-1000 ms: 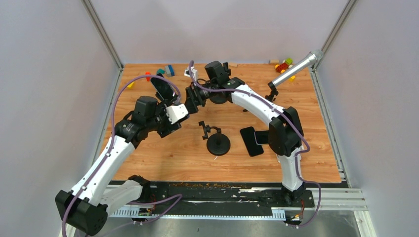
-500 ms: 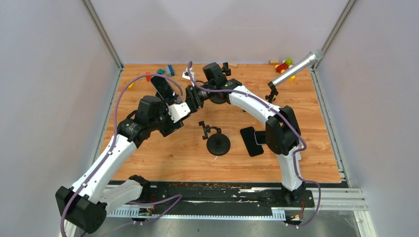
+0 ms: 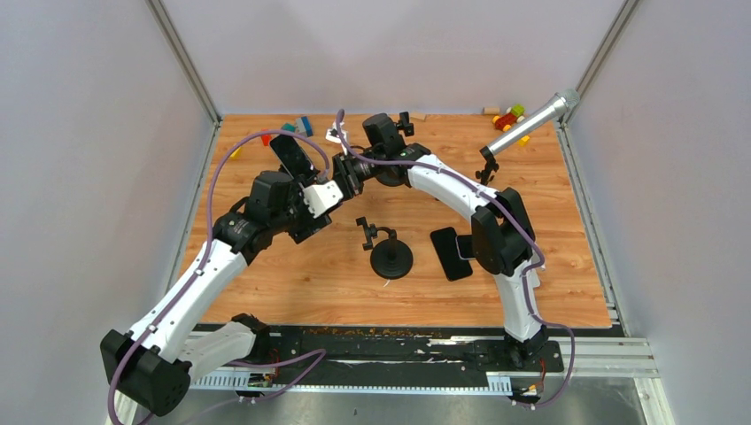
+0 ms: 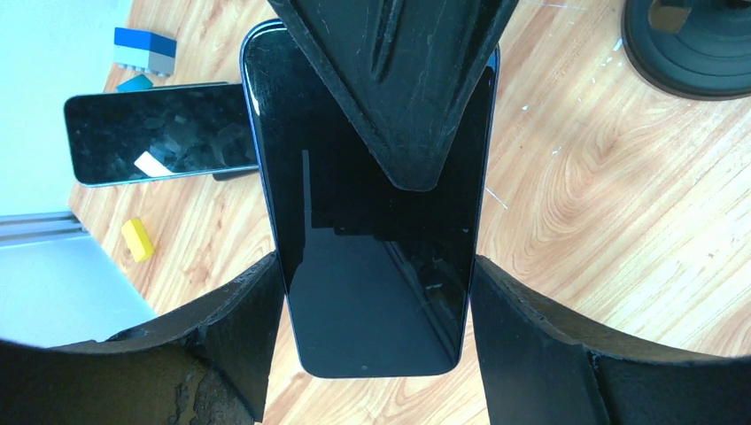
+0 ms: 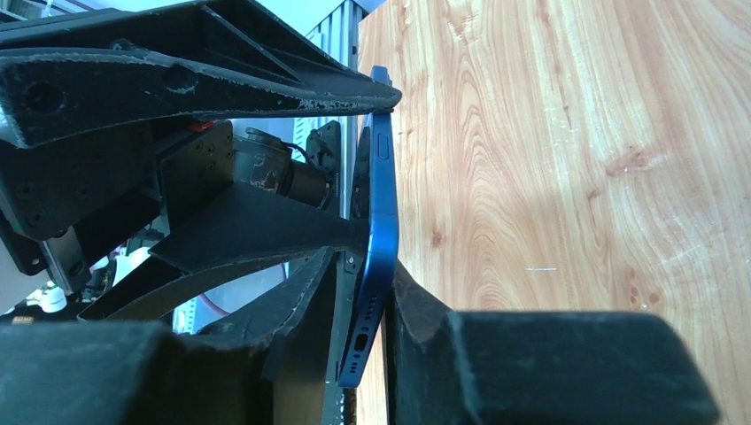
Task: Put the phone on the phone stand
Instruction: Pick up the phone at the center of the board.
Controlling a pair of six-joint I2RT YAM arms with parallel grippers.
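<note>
My right gripper will keep hold of the phone, which my left gripper pinches by its long edges, while my left gripper takes the phone's loose end (image 4: 378, 341) by its flat sides.
A blue phone with a dark screen (image 3: 295, 159) is held up over the table's back left. My left gripper (image 4: 376, 301) is shut on it, its fingers (image 4: 257, 310) pressing the phone's (image 4: 372, 266) two long edges. My right gripper (image 5: 372, 301) is shut on the same phone (image 5: 381, 221), one finger on each face near the end with the charging port. In the top view the right gripper (image 3: 335, 177) meets the left gripper (image 3: 305, 181) there. A black phone stand (image 3: 390, 253), a round base with a short arm, stands empty mid-table, to the right of and nearer than both grippers.
A second dark phone (image 3: 451, 253) lies flat right of the stand. Another phone (image 4: 159, 133) is held up on a stand near blue blocks (image 3: 301, 125) at the back left. A silver cylinder (image 3: 531, 122) on a black holder, and toy blocks (image 3: 509, 116), occupy the back right.
My right gripper has moved in slightly to the left and shut on the phone. The left arm has shifted a little and kept its hold.
</note>
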